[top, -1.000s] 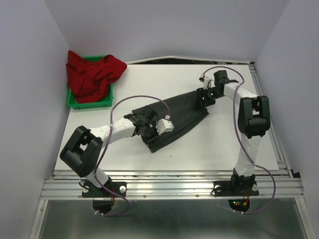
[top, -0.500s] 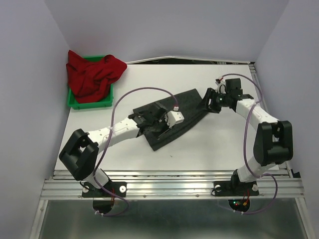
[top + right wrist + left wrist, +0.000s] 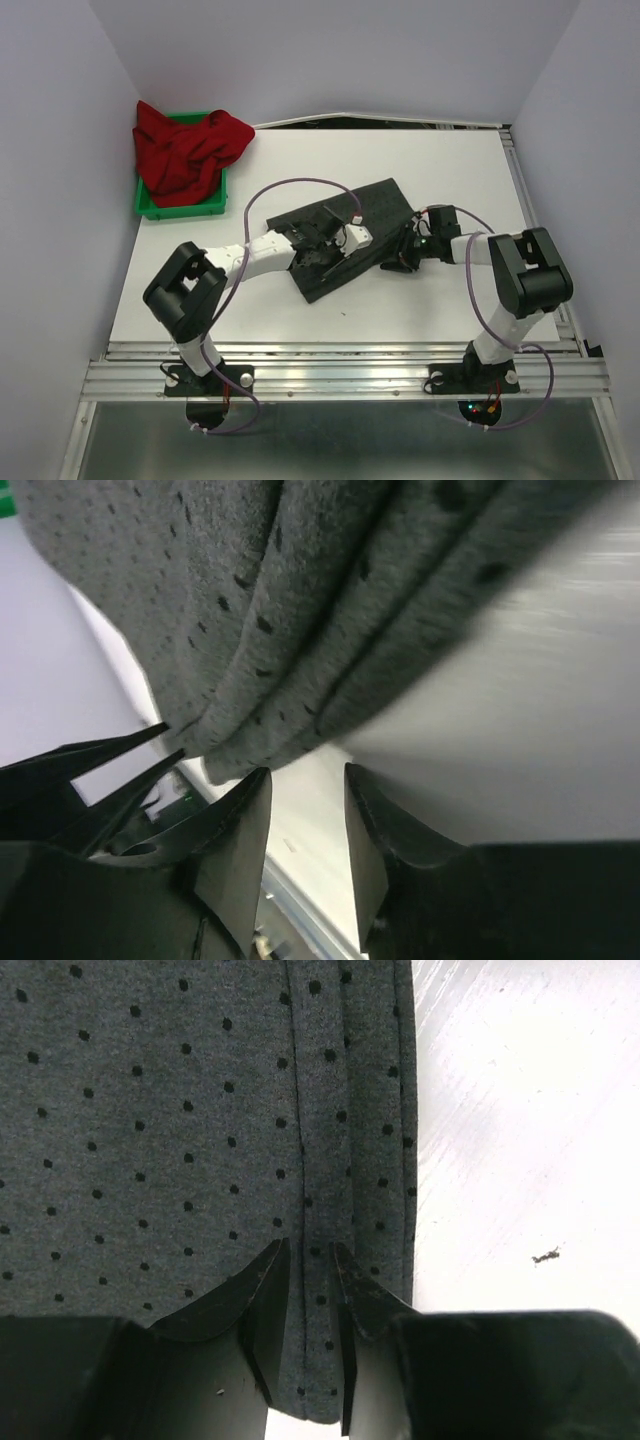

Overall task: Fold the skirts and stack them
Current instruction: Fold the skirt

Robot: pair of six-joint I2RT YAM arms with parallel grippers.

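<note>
The skirt's layered edge is beyond the open fingers of the robot's right gripper, so that gripper should move in and pinch the skirt's layers (image 3: 285, 720) before the left gripper works the fold.
The charcoal dotted skirt (image 3: 372, 212) lies folded in the middle of the table. My left gripper (image 3: 332, 250) hovers above it, and in the left wrist view its jaws (image 3: 310, 1250) are nearly closed over a fold of the skirt (image 3: 180, 1110) beside the hem seam. My right gripper (image 3: 397, 262) sits low at the skirt's near right edge. In the right wrist view it (image 3: 307, 770) is open, with bare table between the jaws and the skirt's layered edge (image 3: 280, 600) just beyond the tips. The red skirt (image 3: 185, 150) is bunched up in the back left corner.
A green bin (image 3: 185, 207) holds the red skirt at the back left. White walls close in the table on three sides. A metal rail (image 3: 340, 350) runs along the near edge. A small dark speck (image 3: 545, 1256) lies on the table beside the skirt.
My left gripper has moved right across the skirt, which was already folded and looks much the same. My right gripper has swung from the skirt's far right corner down to its near right edge.
</note>
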